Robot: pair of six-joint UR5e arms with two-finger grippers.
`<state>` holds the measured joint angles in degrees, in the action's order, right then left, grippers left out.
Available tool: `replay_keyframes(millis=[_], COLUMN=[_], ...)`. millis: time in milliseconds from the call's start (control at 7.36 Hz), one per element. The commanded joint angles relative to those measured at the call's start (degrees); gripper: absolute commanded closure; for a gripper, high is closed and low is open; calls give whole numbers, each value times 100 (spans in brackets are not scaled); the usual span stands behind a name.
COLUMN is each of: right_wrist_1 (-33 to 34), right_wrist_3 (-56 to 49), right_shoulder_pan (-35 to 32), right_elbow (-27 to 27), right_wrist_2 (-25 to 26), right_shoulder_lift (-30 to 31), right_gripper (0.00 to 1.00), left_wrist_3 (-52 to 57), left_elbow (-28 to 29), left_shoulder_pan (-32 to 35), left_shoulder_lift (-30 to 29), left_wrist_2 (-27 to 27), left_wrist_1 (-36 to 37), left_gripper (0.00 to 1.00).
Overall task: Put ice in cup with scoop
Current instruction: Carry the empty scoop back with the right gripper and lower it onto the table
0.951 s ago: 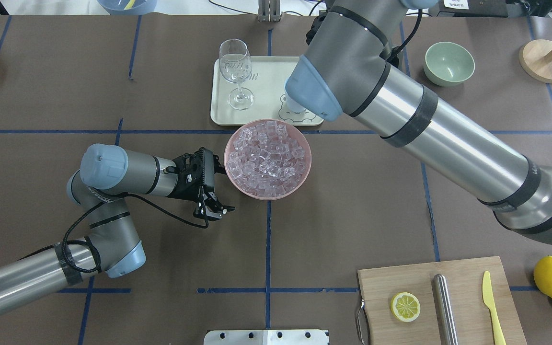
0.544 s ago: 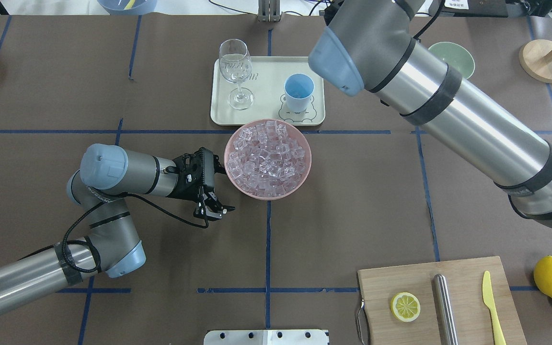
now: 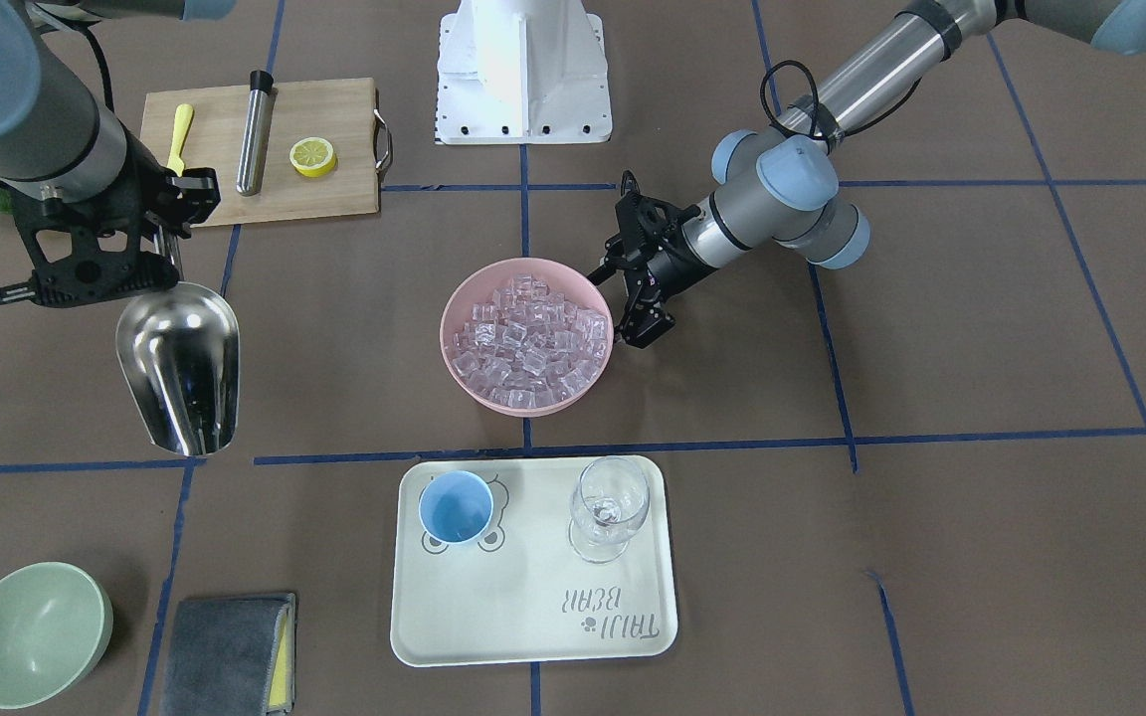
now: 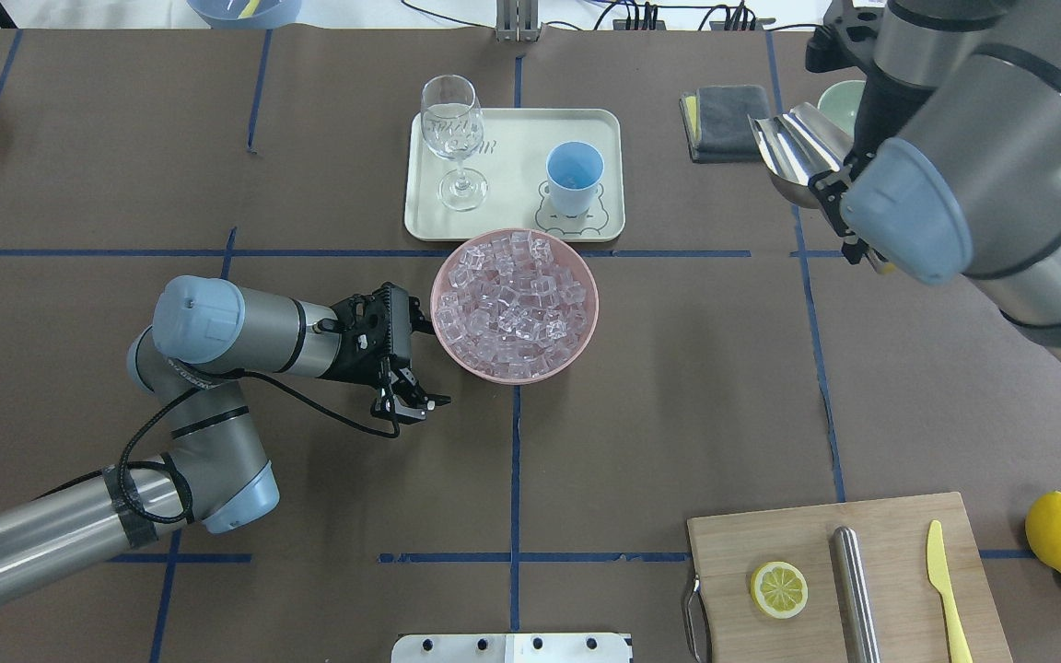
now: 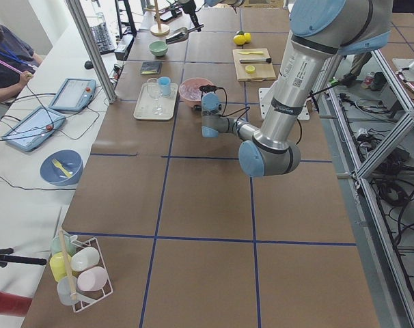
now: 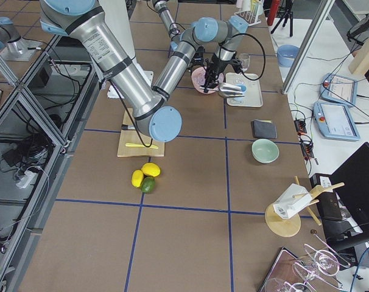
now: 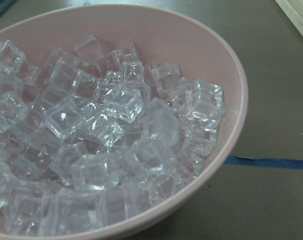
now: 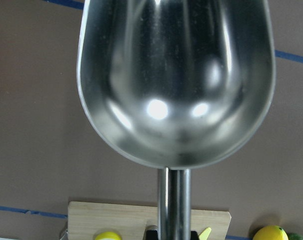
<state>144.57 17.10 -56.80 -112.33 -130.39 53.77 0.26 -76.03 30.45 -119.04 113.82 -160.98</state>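
Note:
I should use my right gripper to set the steel scoop down on the bare table [image 3: 159, 315] [image 8: 210, 157], between the cutting board and the pale-green bowl.
The ice [image 4: 515, 306] fills a pink bowl [image 4: 586, 339] at the table's middle; it also shows in the left wrist view [image 7: 91, 140]. The light-blue cup [image 4: 575, 170] stands on a cream tray [image 4: 512, 216] behind the bowl, its inside plain blue [image 3: 456, 507]. My right gripper [image 3: 167, 234] is shut on the handle of the steel scoop [image 3: 178, 373], held in the air far right of the tray [image 4: 793, 152]. The trough is empty [image 8: 176, 75]. My left gripper [image 4: 420, 361] is open beside the bowl's left rim.
A stemmed glass [image 4: 452, 138] stands on the tray. A pale-green bowl [image 3: 31, 631] and a grey cloth [image 3: 225, 651] lie beyond the scoop. A cutting board [image 4: 825, 543] with a lemon half, steel cylinder and yellow knife sits front right, with lemons [image 4: 1060, 532] beside it.
My right arm has swung away from over the tray to the right, carrying the scoop; the cup is now uncovered. The left arm has not moved.

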Motion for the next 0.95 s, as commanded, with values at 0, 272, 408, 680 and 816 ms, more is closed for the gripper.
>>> replay_keyframes(millis=[0, 272, 408, 680, 816], right_wrist_1=[-549, -1960, -2899, -5191, -6098], right_wrist_3=[512, 1431, 1871, 3100, 3785], right_shoulder_pan=[-7, 46, 229, 747, 1002], right_elbow=[-953, -1229, -1273, -1204, -968], right_wrist_2=[-48, -101, -110, -40, -13], right_shoulder_lift=[1147, 2246, 2887, 4092, 4289], right_gripper=[100, 100, 100, 100, 100], left_wrist_3=[-9, -9, -9, -9, -9], left_elbow=[0, 0, 0, 0, 0], left_shoulder_pan=[31, 31, 31, 22, 22], left_shoulder_lift=[13, 4, 4, 4, 4], left_wrist_2=[0, 0, 0, 0, 0], left_wrist_1=[-21, -21, -21, -21, -21], left_gripper=[0, 0, 0, 0, 0])
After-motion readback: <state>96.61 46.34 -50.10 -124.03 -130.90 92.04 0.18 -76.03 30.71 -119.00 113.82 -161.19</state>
